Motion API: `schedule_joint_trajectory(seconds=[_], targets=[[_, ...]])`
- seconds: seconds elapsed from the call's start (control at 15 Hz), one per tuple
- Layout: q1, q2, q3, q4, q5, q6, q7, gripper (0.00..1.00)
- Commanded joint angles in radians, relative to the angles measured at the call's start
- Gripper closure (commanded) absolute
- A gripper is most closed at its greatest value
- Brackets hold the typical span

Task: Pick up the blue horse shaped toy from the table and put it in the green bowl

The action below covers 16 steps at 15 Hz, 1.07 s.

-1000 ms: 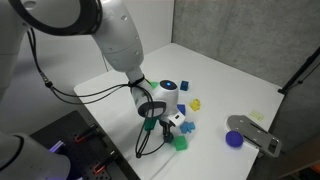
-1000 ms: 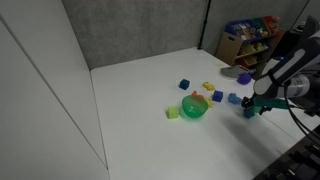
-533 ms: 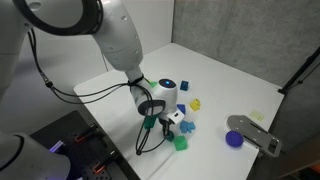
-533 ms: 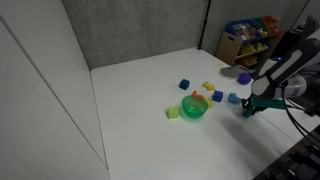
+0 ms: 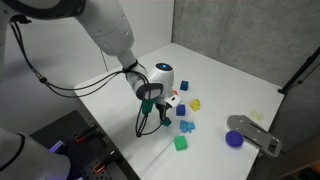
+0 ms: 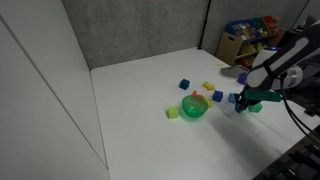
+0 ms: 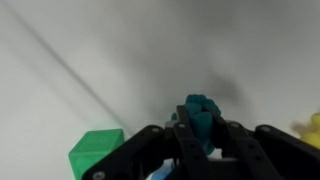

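Observation:
I should release the blue horse shaped toy on the bottom of the green bowl (image 5: pixel 155 91), near its middle. The toy is still above the white table.
In the wrist view the blue horse shaped toy (image 7: pixel 198 118) is a small teal-blue lump pinched between my two black fingers (image 7: pixel 165 145); my gripper (image 7: pixel 200 135) is shut on it, above the white table. In both exterior views the gripper (image 5: pixel 164 113) (image 6: pixel 241 101) hangs just over the table by the scattered toys; the toy shows there as a small teal lump at the fingertips. The green bowl (image 6: pixel 194 108) sits on the table a short way from the gripper, with something orange just behind it.
A green cube (image 7: pixel 97 152) (image 5: pixel 181 143) lies close below the gripper. Blue blocks (image 5: pixel 186 126) (image 6: pixel 217 96), a yellow piece (image 5: pixel 195 103), a dark-blue ball (image 5: pixel 234 139) and a grey object (image 5: pixel 255 133) are spread nearby. A shelf of toys (image 6: pixel 250 38) stands behind the table.
The jaws have shut on the blue toy. The gripper has since risen from the table and shifted slightly towards the bowl.

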Motion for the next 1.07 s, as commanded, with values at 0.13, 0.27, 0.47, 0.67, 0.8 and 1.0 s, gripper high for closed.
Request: schedule_joint_trajectory(seconds=[0.13,0.27,0.47,0.67,0.8,1.0], targets=[[0.075,-0.122,-0.007,0.064,-0.054,-0.189,0.103,0.93],[0.081,-0.131,0.014,0.128,-0.062,-0.267,0.131,0.93],[0.099,-0.107,0.040,0.235,-0.080,-0.344,0.182,0.93],[0.122,-0.058,0.074,0.335,-0.104,-0.387,0.228,0.93],[0.140,-0.019,0.094,0.394,-0.119,-0.408,0.256,0.93],[0.167,0.060,0.112,0.480,-0.140,-0.426,0.288,0.93]])
